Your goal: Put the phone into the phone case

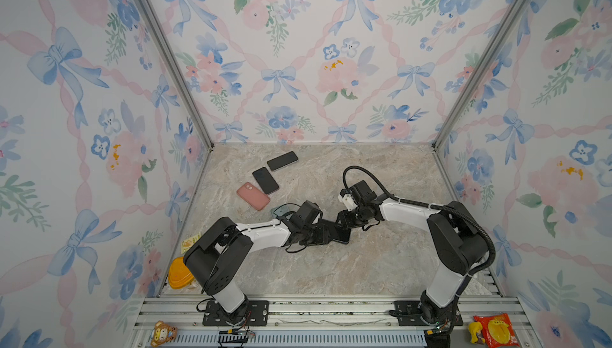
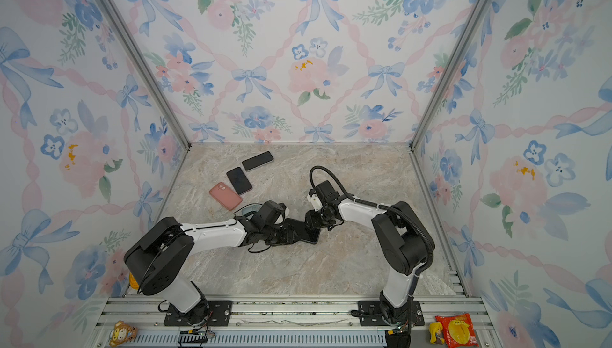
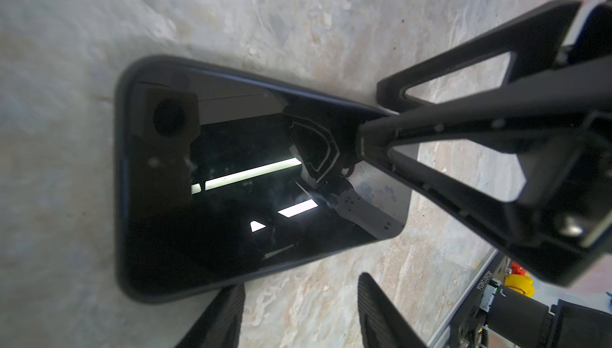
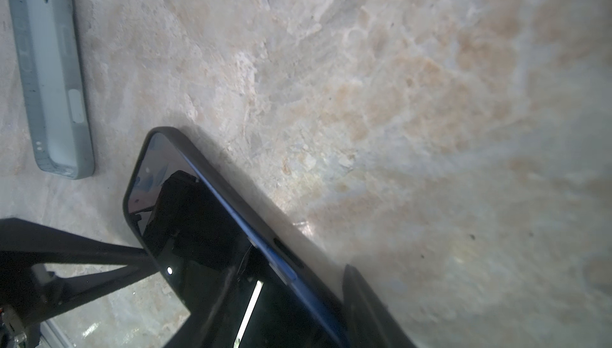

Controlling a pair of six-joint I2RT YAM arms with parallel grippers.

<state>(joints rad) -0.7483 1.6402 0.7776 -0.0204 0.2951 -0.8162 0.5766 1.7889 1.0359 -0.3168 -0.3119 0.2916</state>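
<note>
The phone's blue edge sticks up above the case's rim. My right gripper needs to open, back away and pinch phone and case together at the case's near corner [image 1: 350, 228].
A black phone [image 3: 215, 230] lies screen up in the middle of the table, seen in both top views [image 1: 343, 237] [image 2: 311, 235]. A dark phone case [image 3: 121, 197] wraps its corner and long side [image 4: 185, 144]; the phone's blue edge shows above the rim. My left gripper [image 3: 298, 293] is open at one long side, with one finger [image 3: 222, 316] at the phone's edge. My right gripper [image 4: 289, 273] is open across the opposite long edge. One of its fingers [image 3: 430, 137] rests on the screen and the other [image 4: 371, 306] stands outside the case.
Two more dark phones [image 1: 282, 161] [image 1: 265, 180] and a pink case [image 1: 253, 196] lie at the back left. A grey-green case [image 4: 49, 75] lies beside the left wrist [image 1: 281, 210]. An orange object [image 1: 178, 273] sits at the table's front left corner.
</note>
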